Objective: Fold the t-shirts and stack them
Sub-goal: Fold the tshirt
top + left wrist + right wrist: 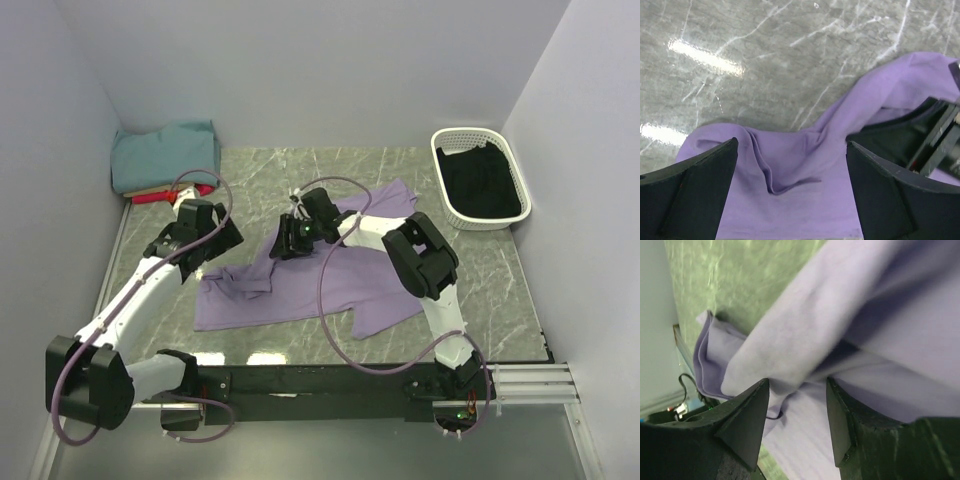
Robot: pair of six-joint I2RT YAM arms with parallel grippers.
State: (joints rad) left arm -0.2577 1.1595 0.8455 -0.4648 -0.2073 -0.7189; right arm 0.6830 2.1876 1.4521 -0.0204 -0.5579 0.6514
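The t-shirt's folded-over flap lies puckered with a sharp kink, so the robot's left gripper will pinch the flap's edge [785, 190] there and pull it smooth before folding further.
A large lavender-purple t-shirt [300, 285] lies rumpled and partly bunched on the marble table [500, 270]. My left gripper [228, 240] hovers open over the shirt's left edge. In the left wrist view the shirt [805, 170] lies creased between the wide-apart fingers [700, 185], and my left gripper [792, 145] holds nothing. My right gripper [290, 238] is at the shirt's raised upper middle. In the right wrist view my right gripper [797, 382] is open, with a fold of the shirt [805, 325] hanging by its fingertips. Folded teal [165, 155], tan [148, 190] and red [165, 198] shirts are stacked at the back left.
A white basket [470, 215] holding dark cloth stands at the back right. Grey walls close in the left, back and right. Thin purple cables [330, 330] loop over the shirt from both arms. The right gripper's body shows in the left wrist view [935, 135].
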